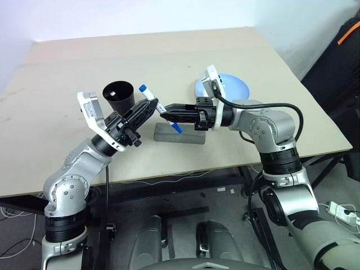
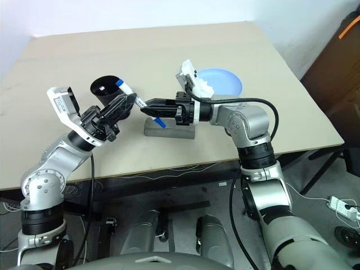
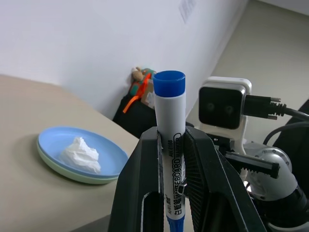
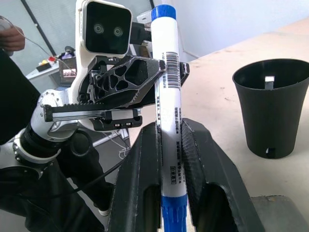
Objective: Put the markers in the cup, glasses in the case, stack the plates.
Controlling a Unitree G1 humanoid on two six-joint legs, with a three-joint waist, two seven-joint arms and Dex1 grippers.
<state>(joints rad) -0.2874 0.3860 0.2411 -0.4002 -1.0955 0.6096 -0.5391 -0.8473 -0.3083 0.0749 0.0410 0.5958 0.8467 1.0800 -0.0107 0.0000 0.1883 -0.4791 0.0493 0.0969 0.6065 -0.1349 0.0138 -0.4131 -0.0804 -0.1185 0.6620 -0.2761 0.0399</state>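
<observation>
I need to release the white marker with my left gripper inside the black cup (image 1: 117, 97), beside its small white thing.
A white marker (image 1: 145, 91) with a blue cap hangs in the air above the table, tilted, and both grippers hold it. My left gripper (image 1: 152, 105) is shut on its upper half, just below the cap (image 3: 169, 83). My right gripper (image 1: 167, 116) reaches in level from the right and is shut on the lower part (image 4: 169, 121). The black cup (image 1: 118, 96) stands upright just behind the left gripper. The grey case (image 1: 188, 136) lies shut on the table under the marker. The plates (image 3: 48, 145) are stacked at the back right, blue on mint green. The glasses are out of view.
A crumpled white tissue (image 3: 80, 153) lies on the top plate. Something small and white shows inside the cup (image 4: 269, 79). The table's front edge (image 1: 169, 174) runs just below the case. A person's hand (image 4: 9, 39) shows beyond the table's left side.
</observation>
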